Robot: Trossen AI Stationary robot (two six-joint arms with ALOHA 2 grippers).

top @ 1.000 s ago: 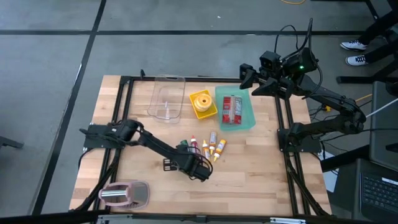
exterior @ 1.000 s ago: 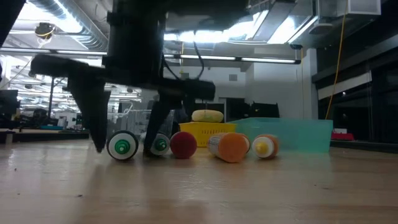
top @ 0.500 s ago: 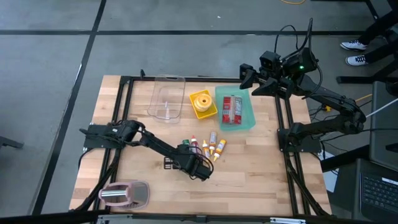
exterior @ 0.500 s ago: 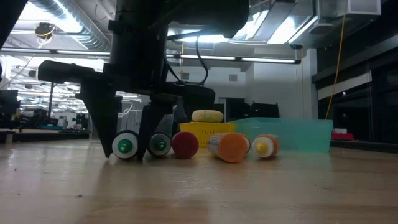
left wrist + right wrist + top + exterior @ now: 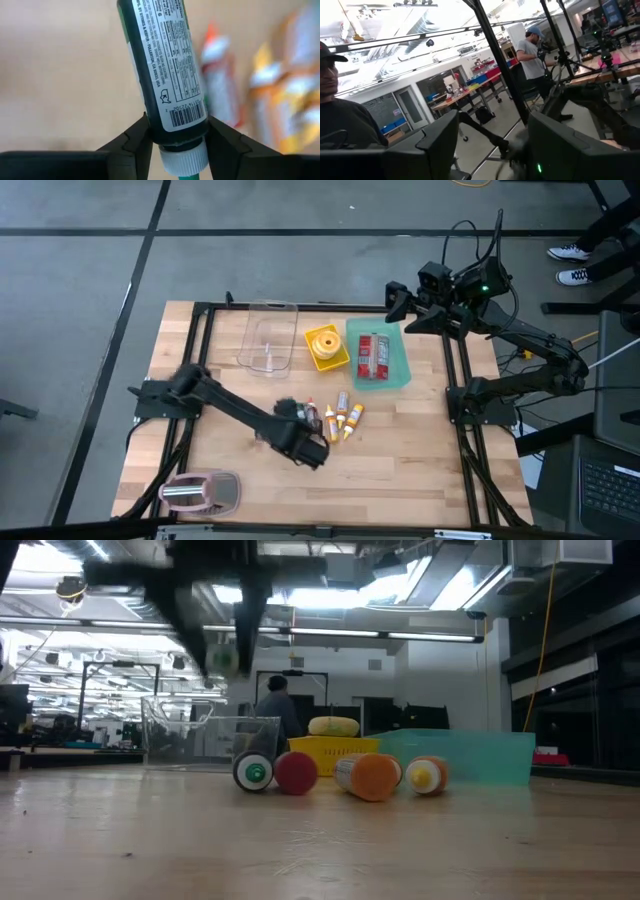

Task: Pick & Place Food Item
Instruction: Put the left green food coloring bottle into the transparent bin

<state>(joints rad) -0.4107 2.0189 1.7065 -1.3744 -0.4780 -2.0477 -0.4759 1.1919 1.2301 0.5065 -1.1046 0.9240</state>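
My left gripper needs to let go of the dark green squeeze bottle in the far half of the clear plastic bin (image 5: 273, 331).
My left gripper (image 5: 290, 415) hangs above the middle of the table, shut on a dark green squeeze bottle (image 5: 162, 65) with a white cap. In the low view the gripper (image 5: 222, 640) is high above the tabletop, with the bottle's cap end (image 5: 225, 660) facing the camera. Several more small bottles lie on their sides in a row on the wood, among them a green-capped one (image 5: 254, 772), a red one (image 5: 296, 772) and an orange one (image 5: 375, 777). My right gripper (image 5: 400, 300) waits open, raised over the far right corner. My left gripper pinches the green bottle between its two fingers (image 5: 137, 142) at the bottle's shoulder (image 5: 175, 125), just above the white cap. The fingers slant steeply down from above and lie across the bottle. The bottle is lifted clear of the table.
At the far side stand a clear plastic bin (image 5: 270, 335), a yellow container (image 5: 326, 345) and a teal tray (image 5: 400, 370) holding red packets. A pink object (image 5: 200, 492) lies at the near left corner. A black frame runs around the table. People are in the room behind.
My left gripper stood open around the green bottle at the left end of the row, shut on it, then rose and tipped. The bottle has gone from lying on the wood to hanging well clear of it. The other bottles have stayed in place.
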